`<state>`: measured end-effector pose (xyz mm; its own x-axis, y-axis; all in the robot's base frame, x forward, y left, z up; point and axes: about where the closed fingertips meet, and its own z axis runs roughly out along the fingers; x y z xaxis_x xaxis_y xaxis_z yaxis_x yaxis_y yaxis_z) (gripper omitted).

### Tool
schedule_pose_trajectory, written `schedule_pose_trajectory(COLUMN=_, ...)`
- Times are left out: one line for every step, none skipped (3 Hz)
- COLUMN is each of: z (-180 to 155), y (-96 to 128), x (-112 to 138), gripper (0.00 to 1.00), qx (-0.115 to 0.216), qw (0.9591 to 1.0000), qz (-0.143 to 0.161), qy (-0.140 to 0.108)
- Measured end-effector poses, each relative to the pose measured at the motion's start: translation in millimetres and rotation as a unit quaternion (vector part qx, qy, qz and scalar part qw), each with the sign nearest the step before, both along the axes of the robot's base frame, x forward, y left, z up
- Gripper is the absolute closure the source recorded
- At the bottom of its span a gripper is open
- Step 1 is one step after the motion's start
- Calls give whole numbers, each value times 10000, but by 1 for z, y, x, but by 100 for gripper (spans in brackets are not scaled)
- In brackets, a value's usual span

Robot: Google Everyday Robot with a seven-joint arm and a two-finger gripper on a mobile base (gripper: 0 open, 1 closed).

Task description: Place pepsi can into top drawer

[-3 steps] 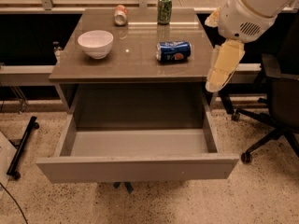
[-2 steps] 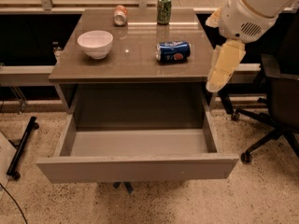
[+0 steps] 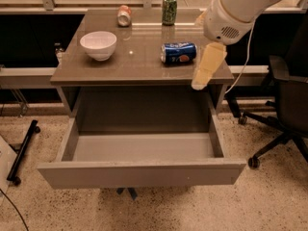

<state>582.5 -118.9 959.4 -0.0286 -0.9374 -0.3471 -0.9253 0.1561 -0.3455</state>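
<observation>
My gripper should grip the pepsi can's end (image 3: 189, 52) that is nearer the black office chair, and the pepsi can's end toward the white bowl will stay free.
The pepsi can (image 3: 178, 52) lies on its side on the grey table top (image 3: 130, 66), right of centre. The top drawer (image 3: 142, 173) is pulled wide out below the table and holds nothing that I can see. My gripper (image 3: 207, 67), cream coloured under a white arm, hangs over the table's front right corner. It is just right of the pepsi can and a little nearer to me, apart from the can and holding nothing.
A white bowl (image 3: 98, 44) stands at the table's left. A green can (image 3: 169, 9) stands upright at the back, and an orange-and-silver can (image 3: 124, 15) lies to its left. A black office chair (image 3: 288, 105) is at the right. A black stand leg (image 3: 23, 150) lies on the floor at the left.
My gripper and arm have moved left, closer to the pepsi can. The can, bowl and drawer have not moved.
</observation>
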Motion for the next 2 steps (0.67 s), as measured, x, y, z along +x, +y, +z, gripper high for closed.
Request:
schedule_pose_trajectory(z=-14, y=17, x=31, gripper=0, qx=123, qw=9999, qz=112, qy=2)
schedule_pose_trajectory(z=-31, y=29, x=63, gripper=0, qx=269, qw=9994, qz=203, qy=45)
